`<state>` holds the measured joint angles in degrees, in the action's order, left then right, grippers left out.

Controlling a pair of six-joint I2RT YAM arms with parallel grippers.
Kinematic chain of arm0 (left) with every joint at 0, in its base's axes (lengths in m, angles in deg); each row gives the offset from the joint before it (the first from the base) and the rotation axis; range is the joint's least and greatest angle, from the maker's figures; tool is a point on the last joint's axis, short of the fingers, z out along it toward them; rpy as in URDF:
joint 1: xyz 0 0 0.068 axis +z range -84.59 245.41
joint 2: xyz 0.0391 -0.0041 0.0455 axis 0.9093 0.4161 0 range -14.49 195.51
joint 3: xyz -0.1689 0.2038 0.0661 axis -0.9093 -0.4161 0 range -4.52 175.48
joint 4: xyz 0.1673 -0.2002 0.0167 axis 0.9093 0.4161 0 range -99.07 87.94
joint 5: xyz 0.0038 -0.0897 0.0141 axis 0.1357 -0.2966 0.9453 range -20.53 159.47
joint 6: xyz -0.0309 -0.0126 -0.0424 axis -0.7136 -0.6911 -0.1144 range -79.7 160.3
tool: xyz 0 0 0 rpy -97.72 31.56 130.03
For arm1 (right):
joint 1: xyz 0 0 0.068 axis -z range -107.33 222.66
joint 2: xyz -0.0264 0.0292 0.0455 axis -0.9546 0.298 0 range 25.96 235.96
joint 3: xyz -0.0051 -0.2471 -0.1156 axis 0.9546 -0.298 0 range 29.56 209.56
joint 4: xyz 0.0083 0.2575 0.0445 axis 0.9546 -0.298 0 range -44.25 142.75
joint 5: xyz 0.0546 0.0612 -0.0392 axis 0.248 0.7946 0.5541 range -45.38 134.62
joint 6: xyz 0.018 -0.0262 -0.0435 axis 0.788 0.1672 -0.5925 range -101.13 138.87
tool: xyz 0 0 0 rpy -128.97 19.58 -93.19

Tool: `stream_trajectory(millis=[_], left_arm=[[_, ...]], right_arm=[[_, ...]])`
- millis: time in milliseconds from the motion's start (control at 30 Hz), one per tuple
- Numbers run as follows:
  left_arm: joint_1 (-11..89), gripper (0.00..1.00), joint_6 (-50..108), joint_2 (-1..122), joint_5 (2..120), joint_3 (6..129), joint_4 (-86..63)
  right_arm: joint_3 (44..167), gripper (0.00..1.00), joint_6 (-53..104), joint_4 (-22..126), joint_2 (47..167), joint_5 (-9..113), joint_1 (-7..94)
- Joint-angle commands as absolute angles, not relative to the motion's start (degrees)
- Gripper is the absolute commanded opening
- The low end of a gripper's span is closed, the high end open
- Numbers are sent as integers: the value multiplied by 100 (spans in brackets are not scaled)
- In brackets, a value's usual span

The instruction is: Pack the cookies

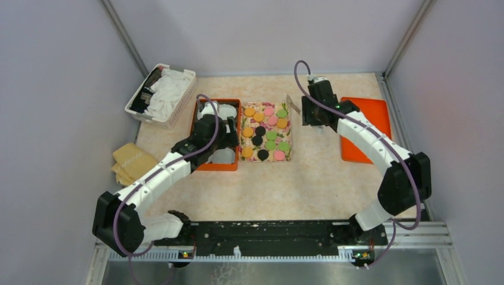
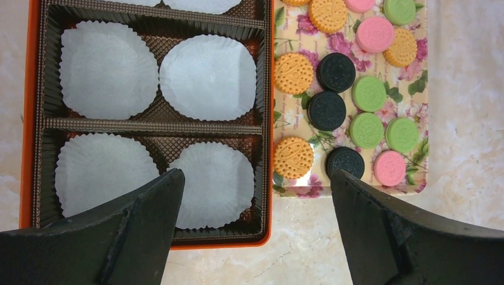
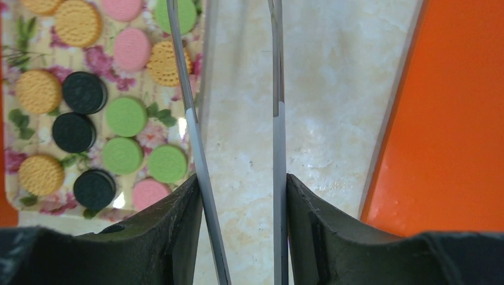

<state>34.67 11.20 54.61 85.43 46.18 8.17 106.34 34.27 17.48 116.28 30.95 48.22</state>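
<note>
Next, I set the metal tongs down with my right gripper on the bare table (image 1: 305, 130) (image 3: 255, 92) close beside the floral tray.
The cookies (image 1: 265, 132), small orange, pink, green and black discs, lie on a floral tray (image 1: 289, 155) in the middle of the table. In the left wrist view they (image 2: 336, 71) lie to the right of an orange box (image 2: 268, 119) whose brown insert holds white paper cups (image 2: 208, 77). My left gripper (image 2: 255, 175) is open and empty, above the box's near right corner. My right gripper (image 3: 241, 181) is shut on metal tongs (image 3: 196, 136). The tongs' two blades are spread apart over bare table just right of the tray, and the cookies (image 3: 125, 116) are to their left.
An orange lid (image 1: 365, 127) lies flat at the right, close to my right gripper (image 1: 313, 113). A white basket (image 1: 161, 95) of cloths stands at the back left. A folded yellow cloth (image 1: 132, 160) lies at the left edge.
</note>
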Motion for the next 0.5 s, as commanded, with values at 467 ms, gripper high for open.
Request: stream_trajectory(millis=[467], left_arm=[[3484,99,999,5451,9045,4604,805]], right_arm=[[10154,0,2955,2497,10957,2347,3059]])
